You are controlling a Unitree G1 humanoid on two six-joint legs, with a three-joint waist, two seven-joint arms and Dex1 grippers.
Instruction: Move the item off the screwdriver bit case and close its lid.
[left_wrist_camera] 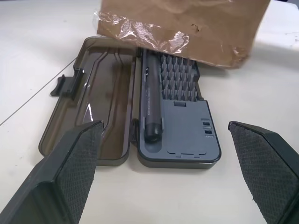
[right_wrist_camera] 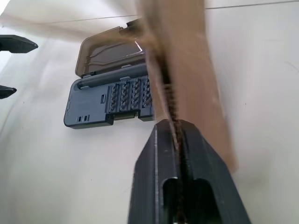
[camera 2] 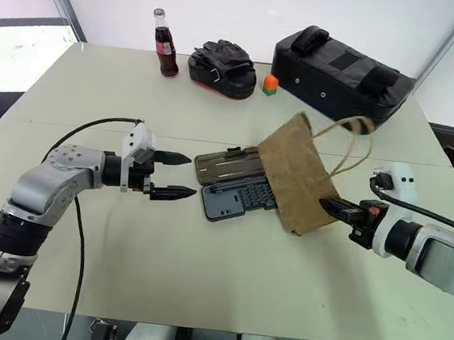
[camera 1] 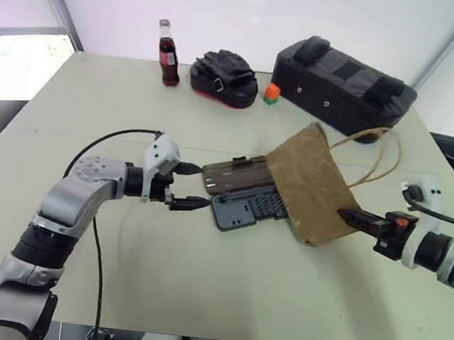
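The brown paper bag will be released from my right gripper by the table's side edge (camera 1: 433, 189), closer to me than the large black padded bag.
The screwdriver bit case (camera 1: 243, 208) lies open in the middle of the table, its dark grey tray of bits nearer me. Its smoky brown lid (camera 1: 235, 173) lies flat beyond the tray, with a black latch tab on its far edge. The item, a brown paper bag (camera 1: 311, 183) with twine handles, stands tilted over the right end of the case. My right gripper (camera 1: 344, 216) is shut on the bag's lower right edge, and the fingers (right_wrist_camera: 163, 140) pinch the paper. My left gripper (camera 1: 197, 187) is open just left of the case, pointing at it, nothing between its fingers (left_wrist_camera: 70, 172).
Along the table's far edge stand a cola bottle (camera 1: 169, 53), a black and red padded mitt (camera 1: 225, 76), a small orange and green block (camera 1: 272, 94) and a large black padded bag (camera 1: 342, 83). A white camera mount (camera 1: 424, 191) with a cable is on my right arm's wrist.
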